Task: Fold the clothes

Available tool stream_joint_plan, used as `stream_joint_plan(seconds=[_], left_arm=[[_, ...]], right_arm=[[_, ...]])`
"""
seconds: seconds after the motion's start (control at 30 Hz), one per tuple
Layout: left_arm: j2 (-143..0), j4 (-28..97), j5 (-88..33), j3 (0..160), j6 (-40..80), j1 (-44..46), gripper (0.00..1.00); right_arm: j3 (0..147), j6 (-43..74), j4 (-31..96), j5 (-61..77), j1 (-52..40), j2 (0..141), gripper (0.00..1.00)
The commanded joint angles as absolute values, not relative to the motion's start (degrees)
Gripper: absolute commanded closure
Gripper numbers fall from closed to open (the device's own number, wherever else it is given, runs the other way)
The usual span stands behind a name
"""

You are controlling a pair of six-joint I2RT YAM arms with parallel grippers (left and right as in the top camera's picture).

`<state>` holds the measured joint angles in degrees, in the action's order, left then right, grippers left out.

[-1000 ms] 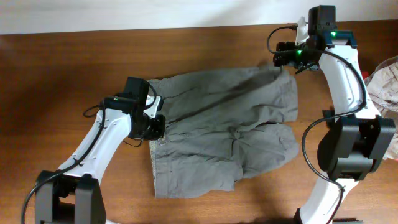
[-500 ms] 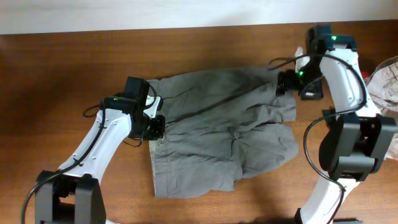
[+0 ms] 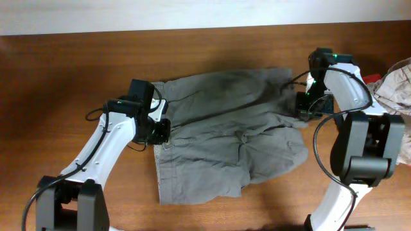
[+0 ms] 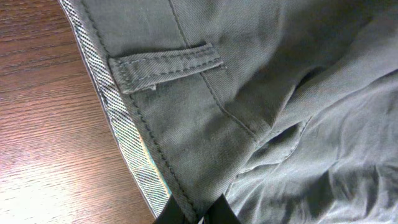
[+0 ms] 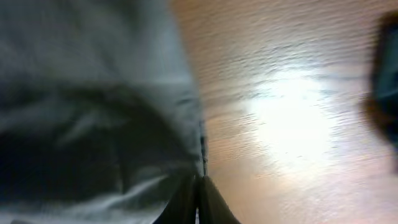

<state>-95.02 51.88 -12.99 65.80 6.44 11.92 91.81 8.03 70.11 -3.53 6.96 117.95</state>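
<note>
My left gripper releases the waistband next, on the bare wood [image 3: 149,147] just outside the shorts' edge.
The clothes [image 3: 231,135], a grey-olive pair of shorts, lie wrinkled and spread across the middle of the wooden table. My left gripper [image 3: 158,131] rests at their left edge. In the left wrist view it [image 4: 198,216] is shut on the stitched waistband [image 4: 155,149], below a belt loop [image 4: 166,67]. My right gripper [image 3: 307,106] is low at the right edge of the shorts. The blurred right wrist view has its fingertips [image 5: 198,202] shut together where the hem [image 5: 200,146] of the clothes [image 5: 93,106] runs into them.
A pale crumpled garment [image 3: 397,83] lies at the table's right edge, with a bit of red [image 3: 370,78] beside it. A white strip [image 3: 160,14] runs along the far side. Something dark [image 5: 387,78] shows blurred on the right in the right wrist view.
My right arm came down from the far right corner to the shorts' right edge, and its jaws went from open to shut there. The left arm stayed put.
</note>
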Motion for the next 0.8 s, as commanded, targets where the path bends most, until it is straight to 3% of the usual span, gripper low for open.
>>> stream_joint_plan(seconds=[0.0,0.53,0.57,0.67,0.7,0.77], left_arm=[[-93.82,52.34,-9.47,66.39,5.56,11.40,1.00],[-93.84,54.08,-6.79,66.37,7.49,6.13,0.99],[-93.84,54.08,-6.76,66.37,7.49,6.24,0.99],[-93.84,54.06,-6.76,66.37,7.49,6.22,1.00],[-93.84,54.06,-6.79,66.37,7.49,6.22,0.99],[-93.84,54.04,-6.76,66.37,7.49,6.22,1.00]], right_arm=[[91.70,11.53,68.84,-12.01,8.03,117.91,0.93],[91.66,11.49,66.72,-12.36,9.10,117.91,0.93],[91.66,11.40,66.70,-10.07,9.06,117.91,0.87],[91.66,3.75,65.41,5.10,9.04,117.91,0.52],[91.66,1.32,65.01,9.21,9.02,117.91,0.45],[91.66,-0.25,63.81,14.52,9.02,117.91,0.41]])
